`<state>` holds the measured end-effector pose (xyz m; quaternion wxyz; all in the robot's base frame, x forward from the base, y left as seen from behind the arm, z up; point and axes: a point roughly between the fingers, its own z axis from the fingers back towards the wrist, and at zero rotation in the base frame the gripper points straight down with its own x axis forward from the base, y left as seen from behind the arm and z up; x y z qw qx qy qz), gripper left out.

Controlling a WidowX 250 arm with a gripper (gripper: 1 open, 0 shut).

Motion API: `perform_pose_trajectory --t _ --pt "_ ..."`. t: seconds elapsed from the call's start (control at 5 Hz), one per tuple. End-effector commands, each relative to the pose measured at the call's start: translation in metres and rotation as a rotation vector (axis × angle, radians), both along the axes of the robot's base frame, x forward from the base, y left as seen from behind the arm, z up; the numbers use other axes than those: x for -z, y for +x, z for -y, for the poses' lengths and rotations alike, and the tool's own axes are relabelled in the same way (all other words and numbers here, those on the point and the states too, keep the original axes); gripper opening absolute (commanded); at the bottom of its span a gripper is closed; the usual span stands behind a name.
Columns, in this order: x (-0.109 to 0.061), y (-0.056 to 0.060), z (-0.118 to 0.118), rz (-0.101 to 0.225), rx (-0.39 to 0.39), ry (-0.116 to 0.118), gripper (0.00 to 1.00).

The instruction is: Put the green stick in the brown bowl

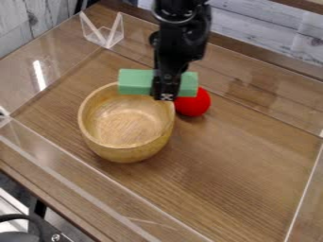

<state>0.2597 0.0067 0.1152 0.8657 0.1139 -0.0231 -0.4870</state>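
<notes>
Next, my gripper lets go of the green stick across the middle of the brown bowl's bare bottom (130, 126).
The green stick (139, 82), a flat mint-green block, hangs just beyond the far rim of the brown bowl (127, 121). My gripper (164, 94) comes down from above and is shut on the stick's middle, hiding part of it. The stick's right end (187, 86) shows past the fingers, in front of a red ball. The bowl is round, light wood with visible grain, and nothing lies inside it.
A red ball (194, 103) rests on the wooden table just right of the bowl, behind the stick. Clear acrylic walls (38, 76) fence the work area, and a clear folded stand (101, 30) sits at the back left.
</notes>
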Motion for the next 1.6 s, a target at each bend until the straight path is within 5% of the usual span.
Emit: perform_pose_trajectory --t 0.0,0.6,0.8,1.2,1.4 --pt "-0.021 0.008 0.008 0.072 -0.076 -0.003 0.0" --pt "-0.049 -0.009 -0.007 0.095 -0.145 -0.011 0.0" --pt "-0.046 -0.013 -0.016 0.1 -0.123 -0.018 0.0" --pt "-0.026 -0.049 -0.053 0.098 -0.129 -0.037 0.0" --pt "-0.022 -0.056 -0.045 0.098 -0.17 -0.043 0.0"
